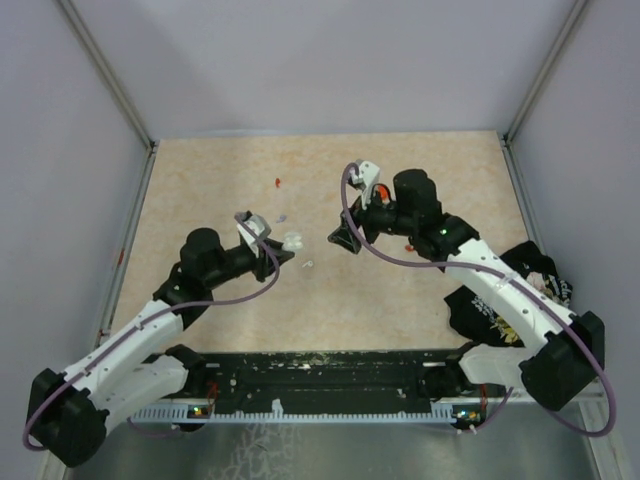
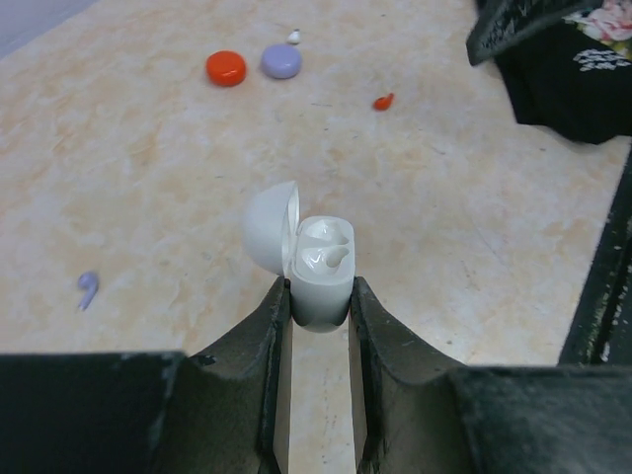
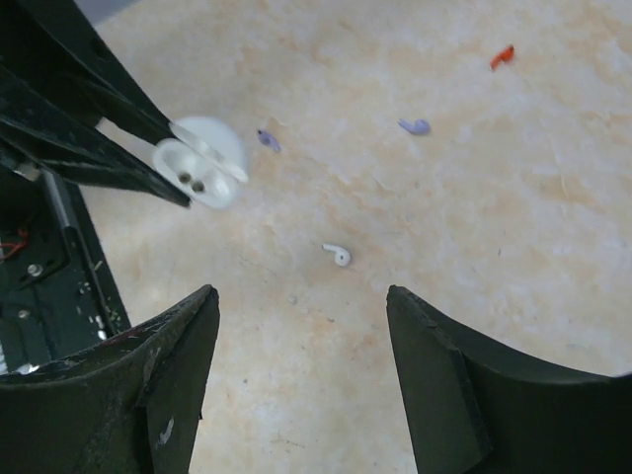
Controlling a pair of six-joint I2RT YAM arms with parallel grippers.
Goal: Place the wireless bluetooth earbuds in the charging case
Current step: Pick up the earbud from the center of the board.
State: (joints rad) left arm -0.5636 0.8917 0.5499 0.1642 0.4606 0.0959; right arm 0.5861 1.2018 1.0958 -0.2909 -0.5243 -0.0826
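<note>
The white earbud near the charging case is next for my right gripper, which should go there and close on the earbud's rounded head (image 1: 309, 264) (image 3: 342, 258).
My left gripper (image 2: 318, 286) is shut on an open white charging case (image 2: 321, 262), held off the table with its lid hinged back to the left. The case also shows in the top view (image 1: 293, 241) and the right wrist view (image 3: 200, 163). My right gripper (image 3: 301, 293) is open and empty, above a white earbud (image 3: 338, 254) lying on the table (image 1: 307, 264), just right of the case. Two lavender earbuds (image 3: 269, 139) (image 3: 415, 126) and a red earbud (image 3: 503, 56) lie farther off. The left wrist view shows a lavender earbud (image 2: 88, 288), a red earbud (image 2: 383, 101) and a white earbud (image 2: 294, 36).
A round red disc (image 2: 226, 67) and a round lavender disc (image 2: 281, 61) lie side by side on the beige table (image 1: 200, 190). A black printed cloth (image 1: 500, 300) lies under my right arm at the table's right. Grey walls (image 1: 100, 100) close in the table.
</note>
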